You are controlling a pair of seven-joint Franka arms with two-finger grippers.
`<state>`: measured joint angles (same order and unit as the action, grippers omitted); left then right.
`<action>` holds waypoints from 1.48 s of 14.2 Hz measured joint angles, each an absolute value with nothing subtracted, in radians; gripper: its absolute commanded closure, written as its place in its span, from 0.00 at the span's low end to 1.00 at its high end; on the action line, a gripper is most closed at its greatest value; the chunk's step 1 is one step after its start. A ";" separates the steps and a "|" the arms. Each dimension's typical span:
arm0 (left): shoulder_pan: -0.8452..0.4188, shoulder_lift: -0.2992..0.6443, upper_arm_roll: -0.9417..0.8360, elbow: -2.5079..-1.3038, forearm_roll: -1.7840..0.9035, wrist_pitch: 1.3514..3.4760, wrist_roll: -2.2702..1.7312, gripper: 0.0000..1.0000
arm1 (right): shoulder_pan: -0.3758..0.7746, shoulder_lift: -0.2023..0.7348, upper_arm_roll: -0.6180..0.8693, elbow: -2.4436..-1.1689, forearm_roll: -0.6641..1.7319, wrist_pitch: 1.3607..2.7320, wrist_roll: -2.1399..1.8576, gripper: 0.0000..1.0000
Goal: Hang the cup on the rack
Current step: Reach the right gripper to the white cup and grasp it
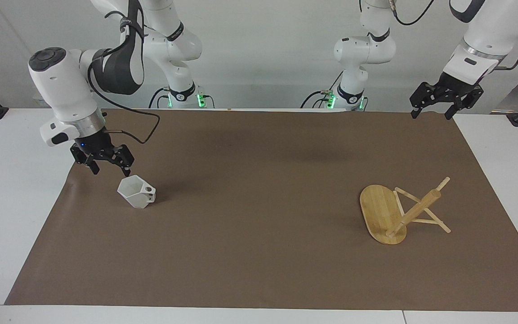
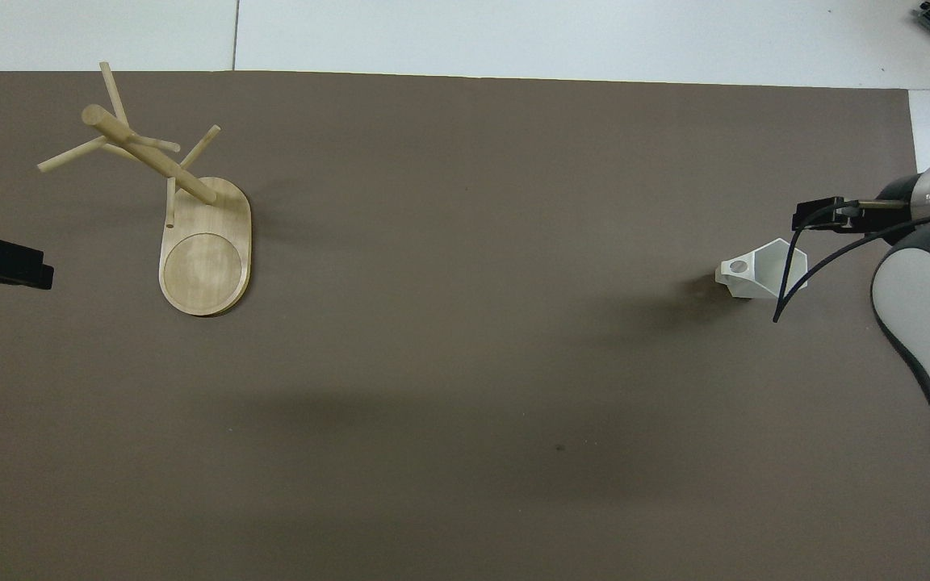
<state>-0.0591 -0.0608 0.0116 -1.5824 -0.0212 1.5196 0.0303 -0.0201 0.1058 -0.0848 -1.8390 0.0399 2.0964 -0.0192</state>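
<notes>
Next, my right gripper closes on the white cup's rim [image 2: 806, 265], on the side across from its handle, so the handle stays free for the rack.
The white faceted cup [image 1: 136, 192] stands mouth up on the brown mat toward the right arm's end, its handle pointing to the table's middle; it also shows in the overhead view [image 2: 762, 270]. My right gripper [image 1: 110, 171] is open and hangs low just beside and above the cup's rim, apart from it; its black body shows in the overhead view [image 2: 817, 218]. The bamboo rack [image 1: 381, 211] stands on its oval base toward the left arm's end, post [image 2: 150, 153] and pegs bare. My left gripper [image 1: 430, 113] is open and waits raised over the mat's edge at the left arm's end.
The brown mat [image 1: 259, 234] covers most of the white table [image 1: 11, 180]. The right arm's black cable [image 2: 788, 274] hangs over the cup in the overhead view. The left gripper's tip [image 2: 5, 270] shows at the overhead view's edge, beside the rack.
</notes>
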 measured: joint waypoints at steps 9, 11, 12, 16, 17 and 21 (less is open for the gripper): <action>-0.057 -0.061 0.017 -1.582 -0.020 1.517 0.028 0.00 | -0.057 0.148 -0.088 -1.963 0.040 2.246 -0.192 0.00; -0.057 -0.061 0.017 -1.582 -0.020 1.517 0.028 0.00 | -0.062 0.148 -0.089 -1.971 0.040 2.247 -0.201 0.00; -0.057 -0.061 0.017 -1.582 -0.020 1.517 0.028 0.00 | -0.064 0.148 -0.089 -1.979 0.040 2.251 -0.201 0.00; -0.057 -0.061 0.017 -1.582 -0.020 1.516 0.028 0.00 | -0.069 0.148 -0.089 -2.019 0.040 2.281 -0.201 0.00; -0.057 -0.061 0.017 -1.582 -0.020 1.516 0.028 0.00 | -0.069 0.148 -0.089 -2.029 0.040 2.281 -0.201 0.00; -0.057 -0.061 0.018 -1.582 -0.020 1.516 0.028 0.00 | -0.069 0.148 -0.089 -2.048 0.040 2.284 -0.201 0.28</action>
